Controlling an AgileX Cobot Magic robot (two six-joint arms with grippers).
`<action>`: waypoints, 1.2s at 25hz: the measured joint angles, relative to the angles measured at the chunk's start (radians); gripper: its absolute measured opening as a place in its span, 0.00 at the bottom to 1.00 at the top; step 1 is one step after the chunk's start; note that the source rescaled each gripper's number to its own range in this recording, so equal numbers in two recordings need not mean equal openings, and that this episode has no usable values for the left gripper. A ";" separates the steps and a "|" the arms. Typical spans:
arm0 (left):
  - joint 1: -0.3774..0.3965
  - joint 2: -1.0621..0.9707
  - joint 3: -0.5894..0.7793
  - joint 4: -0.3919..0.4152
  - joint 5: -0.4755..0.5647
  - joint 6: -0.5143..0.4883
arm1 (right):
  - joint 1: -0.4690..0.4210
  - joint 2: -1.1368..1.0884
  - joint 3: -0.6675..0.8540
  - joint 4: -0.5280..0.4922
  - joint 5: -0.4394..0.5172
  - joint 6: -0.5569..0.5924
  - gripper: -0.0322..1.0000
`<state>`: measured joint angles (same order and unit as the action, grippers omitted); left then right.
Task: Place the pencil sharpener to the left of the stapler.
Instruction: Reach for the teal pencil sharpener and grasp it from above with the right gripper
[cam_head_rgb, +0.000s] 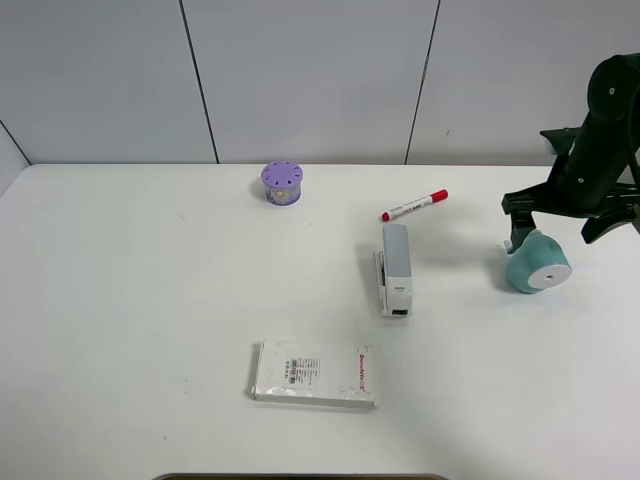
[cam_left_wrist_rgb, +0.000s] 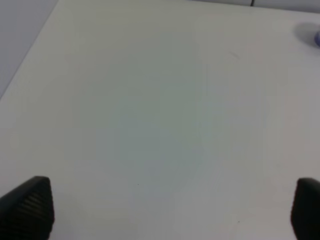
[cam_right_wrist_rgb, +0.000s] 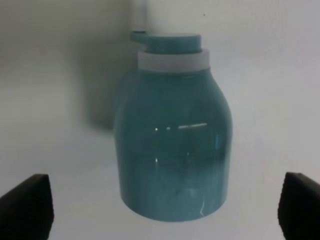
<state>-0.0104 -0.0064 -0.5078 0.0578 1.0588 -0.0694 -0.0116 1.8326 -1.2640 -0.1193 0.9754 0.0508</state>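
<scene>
The pencil sharpener should be gripped next by my right gripper around its wide teal body (cam_head_rgb: 527, 262) (cam_right_wrist_rgb: 173, 137), between the white ring and the white round end.
The teal pencil sharpener (cam_head_rgb: 537, 265) lies on its side at the right of the white table (cam_head_rgb: 150, 300), its white round end face toward the front. The right wrist view shows its barrel (cam_right_wrist_rgb: 172, 150) between the two spread black fingertips (cam_right_wrist_rgb: 25, 206), untouched. My right gripper (cam_head_rgb: 565, 215) hovers open just above and behind it. The light-grey stapler (cam_head_rgb: 395, 268) lies lengthwise near the table's middle, to the left of the sharpener. My left gripper (cam_left_wrist_rgb: 166, 210) is open over bare table and is out of the exterior high view.
A red-capped white marker (cam_head_rgb: 414, 205) lies just behind the stapler. A purple cylinder with holes (cam_head_rgb: 283, 183) stands at the back centre. A flat white packet (cam_head_rgb: 315, 373) lies near the front. Bare table stretches left of the stapler.
</scene>
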 joint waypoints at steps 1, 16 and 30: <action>0.000 0.000 0.000 0.000 0.000 0.000 | 0.000 0.001 0.000 -0.001 0.000 0.000 1.00; 0.000 0.000 0.000 0.000 0.000 0.000 | 0.000 0.108 0.000 -0.025 -0.031 -0.004 1.00; 0.000 0.000 0.000 0.000 0.000 0.000 | -0.004 0.161 0.000 -0.025 -0.107 -0.010 1.00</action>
<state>-0.0104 -0.0064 -0.5078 0.0578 1.0588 -0.0694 -0.0154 1.9940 -1.2640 -0.1442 0.8684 0.0404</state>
